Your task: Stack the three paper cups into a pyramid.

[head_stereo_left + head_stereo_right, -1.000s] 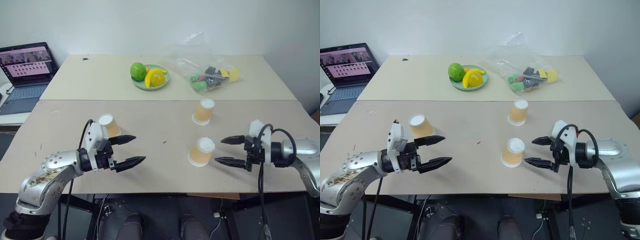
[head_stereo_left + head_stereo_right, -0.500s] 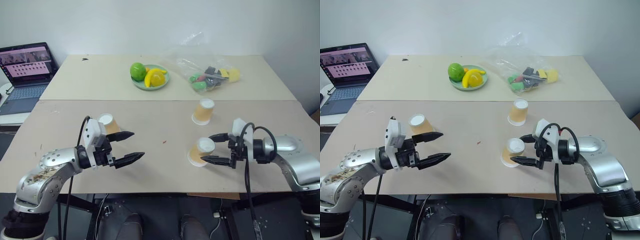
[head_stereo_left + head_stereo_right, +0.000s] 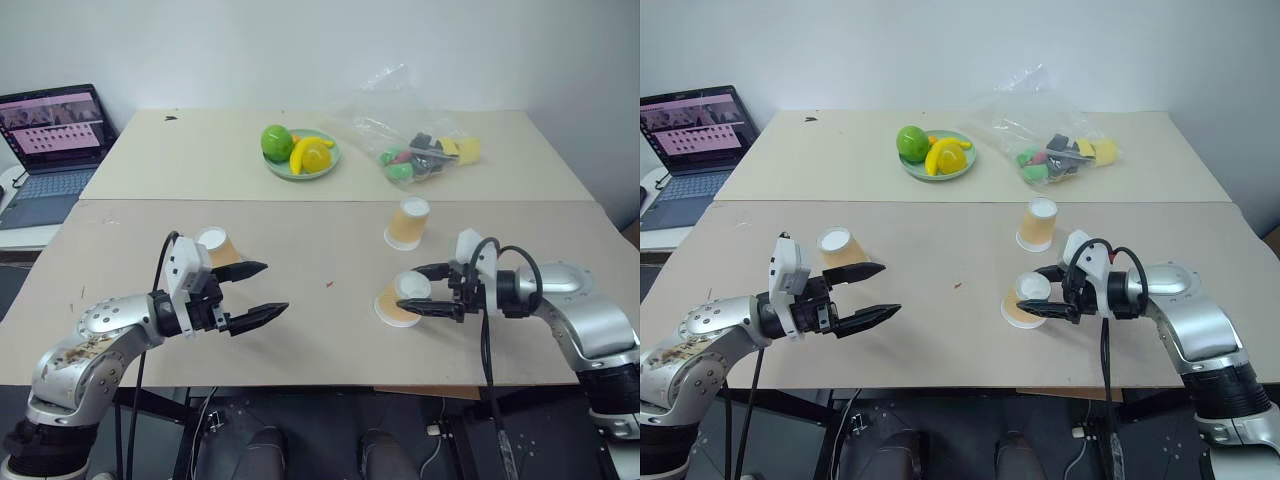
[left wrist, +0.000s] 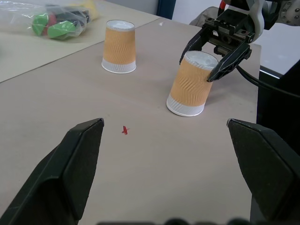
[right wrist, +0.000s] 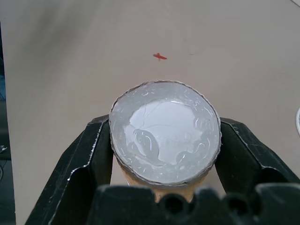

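My right gripper is going to put the paper cup down. Next, I set it just behind the small red mark on the table (image 3: pixel 329 271) (image 5: pixel 181 56).
Three paper cups stand upside down on the tan table (image 3: pixel 320 330). One cup (image 3: pixel 218 247) is at the left, just behind my left gripper (image 3: pixel 275 288), which hangs open and empty. A second cup (image 3: pixel 407 222) stands at the right, farther back. The nearest cup (image 3: pixel 398 298) leans off upright, and my right gripper (image 3: pixel 412 289) is shut on its upper end. In the right wrist view the black fingers (image 5: pixel 93 152) press both sides of that cup's white base (image 5: pixel 165 136). The left wrist view shows the leaning cup (image 4: pixel 190 84) held by the right gripper (image 4: pixel 212 52).
At the back stand a green plate of fruit (image 3: pixel 300 156) and a clear bag of toys (image 3: pixel 420 150). A laptop (image 3: pixel 50 140) sits open on a side table at the far left. A small red mark (image 3: pixel 328 284) lies mid-table.
My right gripper moved left to the nearest cup and closed on its upper end; the cup now leans. The left arm moved slightly toward the back.
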Controlling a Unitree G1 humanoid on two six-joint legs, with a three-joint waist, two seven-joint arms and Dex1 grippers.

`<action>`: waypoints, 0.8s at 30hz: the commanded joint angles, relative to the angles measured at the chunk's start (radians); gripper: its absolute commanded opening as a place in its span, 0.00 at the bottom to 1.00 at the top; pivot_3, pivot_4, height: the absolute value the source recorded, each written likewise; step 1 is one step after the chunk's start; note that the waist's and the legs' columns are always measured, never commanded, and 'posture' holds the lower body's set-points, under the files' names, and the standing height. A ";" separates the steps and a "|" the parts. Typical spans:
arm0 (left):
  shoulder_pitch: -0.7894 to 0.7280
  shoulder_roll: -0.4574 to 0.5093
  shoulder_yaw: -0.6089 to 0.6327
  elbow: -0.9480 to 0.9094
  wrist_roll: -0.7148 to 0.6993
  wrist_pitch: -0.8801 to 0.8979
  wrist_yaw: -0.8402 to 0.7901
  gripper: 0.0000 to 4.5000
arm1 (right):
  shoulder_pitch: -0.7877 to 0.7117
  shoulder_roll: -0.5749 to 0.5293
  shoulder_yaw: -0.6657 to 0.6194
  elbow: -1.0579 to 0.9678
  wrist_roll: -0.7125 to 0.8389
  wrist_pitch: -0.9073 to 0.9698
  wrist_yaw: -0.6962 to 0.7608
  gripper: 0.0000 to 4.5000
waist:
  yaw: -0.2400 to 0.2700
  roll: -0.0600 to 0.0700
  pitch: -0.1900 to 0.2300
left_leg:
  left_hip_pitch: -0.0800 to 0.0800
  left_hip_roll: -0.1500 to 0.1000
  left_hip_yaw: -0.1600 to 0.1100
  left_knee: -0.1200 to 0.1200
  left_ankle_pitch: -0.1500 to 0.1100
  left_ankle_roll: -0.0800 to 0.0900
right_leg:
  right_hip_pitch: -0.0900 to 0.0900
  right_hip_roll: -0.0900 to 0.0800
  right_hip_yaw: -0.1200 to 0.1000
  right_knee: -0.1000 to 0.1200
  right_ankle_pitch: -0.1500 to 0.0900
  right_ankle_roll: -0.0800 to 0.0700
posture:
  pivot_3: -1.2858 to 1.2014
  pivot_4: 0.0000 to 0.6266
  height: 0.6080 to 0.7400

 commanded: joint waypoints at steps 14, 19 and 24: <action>-0.014 -0.034 -0.002 0.010 0.019 -0.013 -0.007 1.00 | -0.515 0.340 0.202 0.336 -0.103 -0.023 -0.006 0.62 | -0.027 0.000 0.000 | 0.002 0.000 -0.001 0.001 0.000 0.000 | -0.002 0.000 0.000 0.006 0.000 0.000 | 0.52 0.24 1.00; -0.004 -0.035 0.001 0.003 0.024 -0.012 -0.002 1.00 | -0.624 0.445 0.263 0.627 -0.220 -0.139 -0.015 0.62 | -0.024 0.000 0.000 | 0.001 0.000 -0.001 0.001 0.000 0.000 | -0.003 0.000 0.000 0.007 0.000 0.000 | 0.52 0.24 1.00; 0.014 -0.048 0.014 -0.013 0.016 -0.007 0.028 1.00 | -0.661 0.478 0.273 0.777 -0.286 -0.215 -0.009 0.62 | -0.025 0.000 0.000 | 0.001 -0.001 -0.001 0.001 0.000 0.000 | -0.003 -0.001 -0.001 0.007 0.000 0.000 | 0.52 0.24 1.00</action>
